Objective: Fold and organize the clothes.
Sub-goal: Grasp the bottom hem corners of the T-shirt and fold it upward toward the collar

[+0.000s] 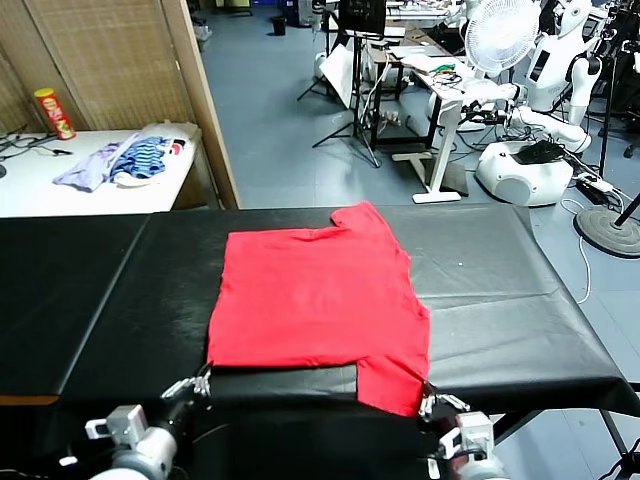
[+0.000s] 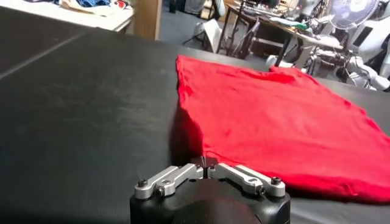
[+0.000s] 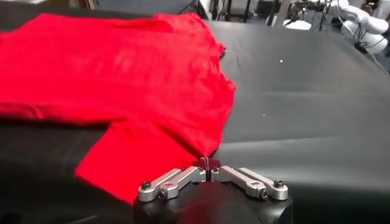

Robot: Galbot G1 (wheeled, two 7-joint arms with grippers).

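Note:
My right gripper is going to release the near sleeve onto the red T-shirt itself, just inside the T-shirt's edge [image 1: 403, 298] [image 3: 214, 81] between both sleeves. The near sleeve now hangs toward the near edge.
The clothes are one red T-shirt [image 1: 320, 295], spread flat and plain side up on the black table [image 1: 500, 290]. One sleeve points to the far edge and the other hangs toward the near edge. My left gripper [image 1: 203, 382] is at the shirt's near left hem corner. In the left wrist view its jaws [image 2: 206, 163] are shut, with the T-shirt [image 2: 274, 122] corner meeting the tips. My right gripper [image 1: 432, 403] is at the near sleeve. In the right wrist view it [image 3: 207, 164] is shut on the outer side edge of the T-shirt [image 3: 122, 67] sleeve, whose wide end is free.
A heap of lilac and blue-striped garments [image 1: 130, 160] lies on a white side table at the back left, beside a red can [image 1: 53, 112]. A wooden post [image 1: 205, 100] stands behind the table's far edge. Stands, a fan and other robots fill the back right.

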